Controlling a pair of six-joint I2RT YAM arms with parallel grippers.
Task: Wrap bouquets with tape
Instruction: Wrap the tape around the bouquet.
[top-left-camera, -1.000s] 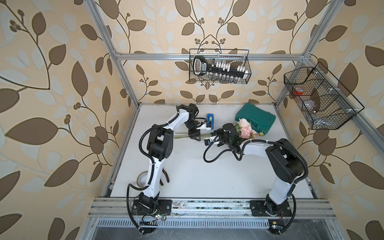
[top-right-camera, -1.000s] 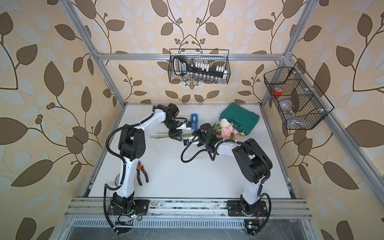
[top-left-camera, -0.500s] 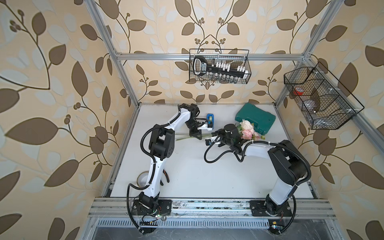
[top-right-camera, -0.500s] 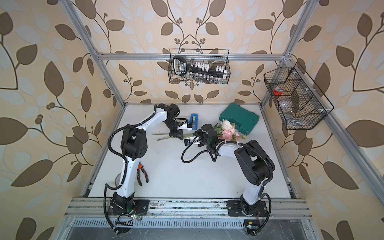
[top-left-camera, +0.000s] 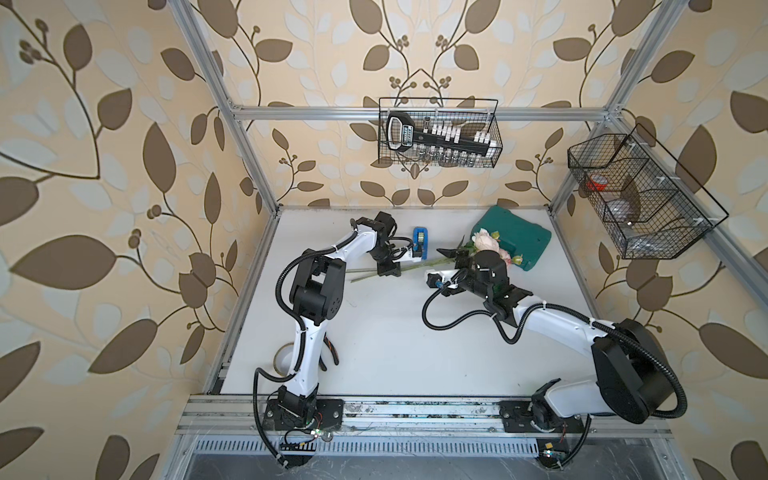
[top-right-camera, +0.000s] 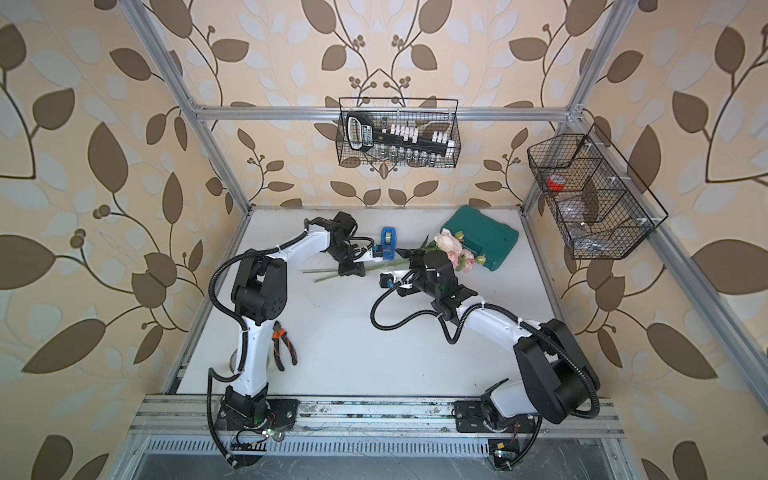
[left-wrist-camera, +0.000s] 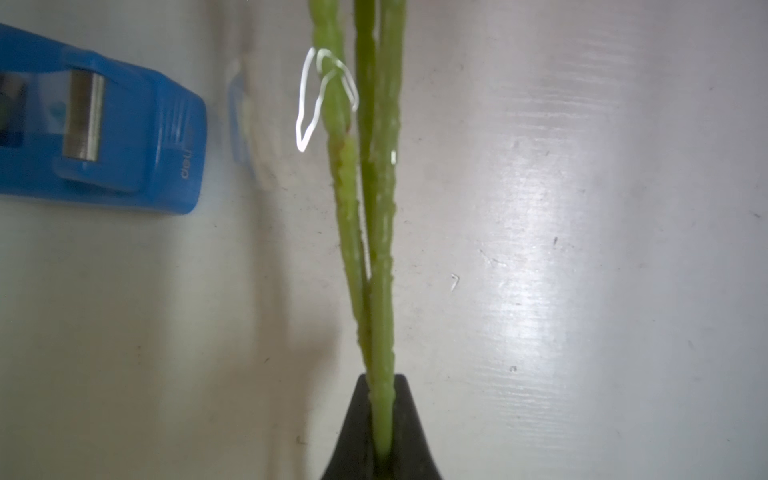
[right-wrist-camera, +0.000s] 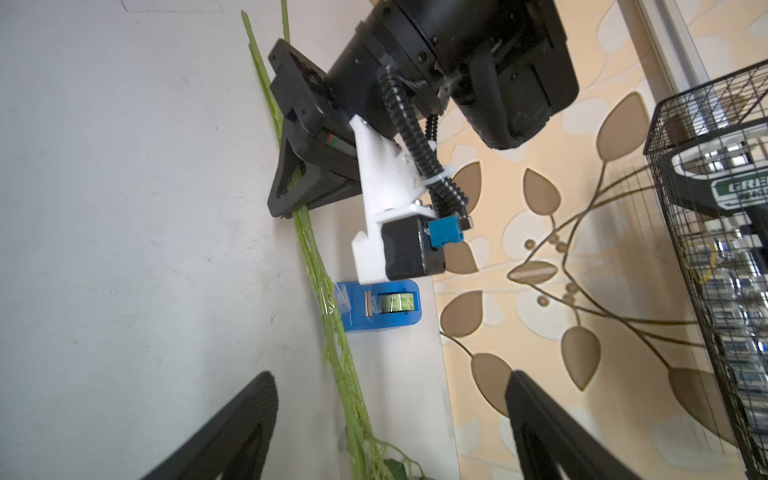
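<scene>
The leaves are by my right gripper, away from the clear tape on the stems, so it should grip beside the tape (right-wrist-camera: 336, 344) before my left gripper opens.
The bouquet lies on the white table: pink and cream roses by the green case, with long green stems (left-wrist-camera: 374, 249) (right-wrist-camera: 316, 270) running left. My left gripper (top-left-camera: 388, 272) (top-right-camera: 352, 272) (left-wrist-camera: 381, 419) is shut on the stems near their cut ends. My right gripper (top-left-camera: 455, 259) (right-wrist-camera: 390, 376) is open, its fingers standing wide on either side of the stems near the leaves without touching them. The tape (top-left-camera: 420, 241) (top-right-camera: 388, 240) (left-wrist-camera: 104, 133) (right-wrist-camera: 378, 307), a blue dispenser, stands just behind the stems. A curl of clear tape (left-wrist-camera: 307, 116) clings to the stems.
A green case (top-left-camera: 519, 241) lies at the back right, touching the roses. Pliers (top-right-camera: 282, 345) and a tan tape ring (top-left-camera: 284, 357) lie near the left arm's base. Wire baskets hang on the back wall (top-left-camera: 438, 133) and right frame (top-left-camera: 636, 199).
My left gripper has closed on the stems. My right gripper has let go of them and opened wide. The bouquet has shifted slightly.
</scene>
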